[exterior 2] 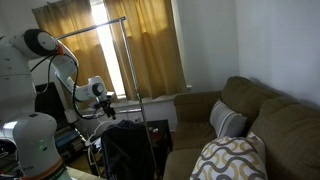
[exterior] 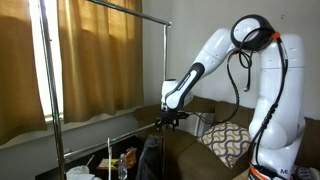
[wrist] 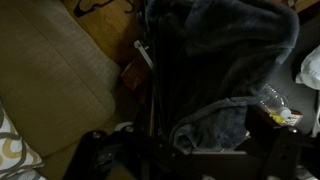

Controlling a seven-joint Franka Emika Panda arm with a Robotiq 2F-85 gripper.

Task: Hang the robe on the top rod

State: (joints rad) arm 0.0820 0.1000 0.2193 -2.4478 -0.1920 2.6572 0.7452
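Observation:
I need to next lower my gripper to the robe's top fold (exterior: pixel 154 140) (wrist: pixel 212 128), beside the lower bar of the rack, and close it there.
The robe (wrist: pixel 225 60) is a dark charcoal-grey soft heap, draped low beside the rack; it also shows in both exterior views (exterior: pixel 150 156) (exterior 2: pixel 125 148). The top rod (exterior: pixel 120 10) is a thin silver bar high on the rack, bare, also seen in an exterior view (exterior 2: pixel 92 29). My gripper (exterior: pixel 170 121) hangs just above the robe, far below the rod, and shows in an exterior view (exterior 2: pixel 104 110). In the wrist view its dark fingers (wrist: pixel 195 158) look spread, with a fold of robe between them. I cannot tell whether they touch it.
Tan curtains (exterior: pixel 100 60) hang behind the rack. The rack's lower bar (exterior: pixel 100 118) and vertical poles (exterior: pixel 165 70) stand close to the arm. A brown sofa (exterior 2: pixel 250 120) holds patterned cushions (exterior: pixel 228 142). Small clutter sits low by the rack (exterior: pixel 120 160).

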